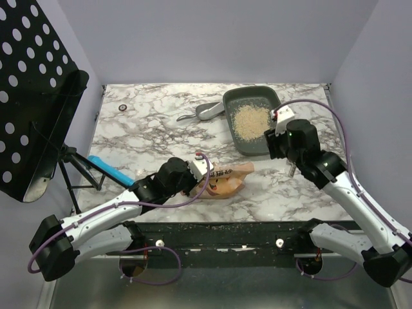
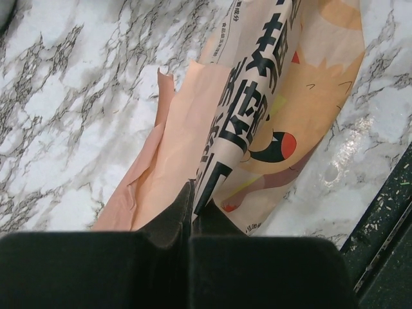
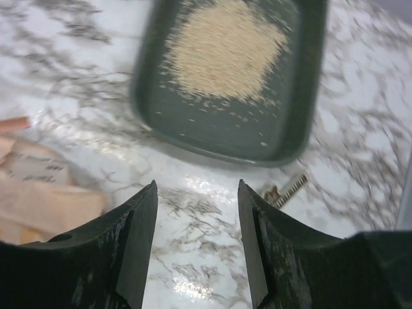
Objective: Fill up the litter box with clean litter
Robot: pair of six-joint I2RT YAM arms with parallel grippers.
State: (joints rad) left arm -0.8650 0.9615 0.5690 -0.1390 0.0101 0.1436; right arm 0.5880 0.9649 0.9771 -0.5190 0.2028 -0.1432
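Note:
Next, I move my right gripper to the middle of the small plastic clip [image 1: 293, 166] [image 3: 271, 197] next to the litter box's near rim and close it there.
The dark grey litter box [image 1: 278, 103] lies at the back right of the marble table, with a heap of pale tan clean litter [image 1: 249, 121] in its middle. In the right wrist view the litter box [image 3: 302, 122] and the litter [image 3: 225, 48] are just ahead of the jaws. My right gripper [image 1: 288, 161] [image 3: 197, 193] is open and empty, over bare table by the box's near rim. My left gripper [image 1: 201, 180] [image 2: 192, 193] is shut on the edge of the orange-tan printed bag [image 1: 226, 180] [image 2: 270, 109], which rests on the table near the front with that edge held up.
A small grey scoop [image 1: 209, 112] lies left of the box. A blue object [image 1: 111, 168] lies at the table's left edge beside a black perforated stand [image 1: 38, 96]. A small ring [image 1: 122, 107] lies at the back left. A small plastic clip [image 3: 286, 190] lies near the box.

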